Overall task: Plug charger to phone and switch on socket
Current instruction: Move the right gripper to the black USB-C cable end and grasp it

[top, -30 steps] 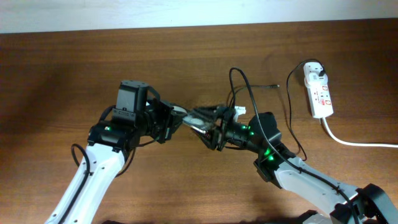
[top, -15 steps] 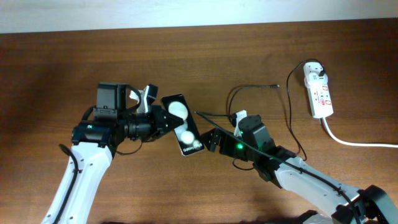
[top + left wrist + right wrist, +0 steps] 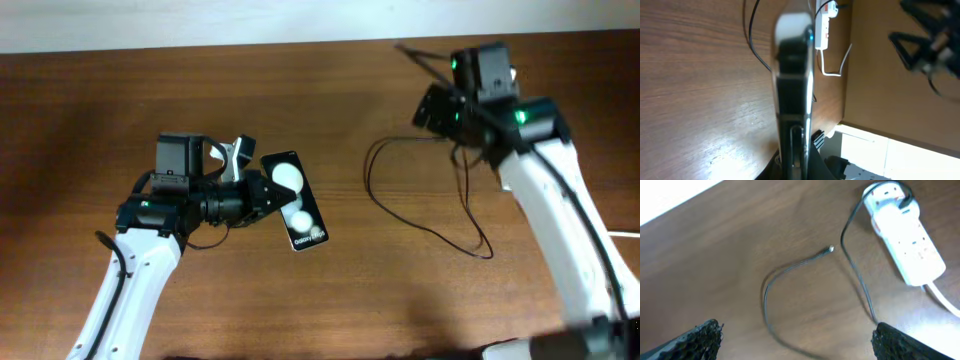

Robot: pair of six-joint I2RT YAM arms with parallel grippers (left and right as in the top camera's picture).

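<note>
The connector's metal tip points toward the socket strip, so the robot's right gripper needs to grab the cable (image 3: 813, 257) just behind that tip and turn the connector's tip toward the phone.
My left gripper (image 3: 258, 195) is shut on the black phone (image 3: 297, 207) and holds it over the table, glossy face up with two glare spots. In the left wrist view the phone (image 3: 792, 85) stands edge-on between the jaws. The charger's thin black cable (image 3: 400, 200) lies loose on the table, and its metal-tipped connector (image 3: 830, 249) lies free on the wood. Its white plug (image 3: 886, 192) sits in the white socket strip (image 3: 907, 240). My right gripper (image 3: 430, 75) is raised at the far right, wide open and empty (image 3: 797, 335). It hides the strip in the overhead view.
The wooden table's far edge (image 3: 300, 48) meets a white wall. The strip's thick white cord (image 3: 942, 297) runs off to the right. The strip also shows far off in the left wrist view (image 3: 824, 27).
The right gripper has left the phone at the table's middle, risen and swung to the far right with nothing in it. The left gripper still holds the phone, unmoved for the last half second.
</note>
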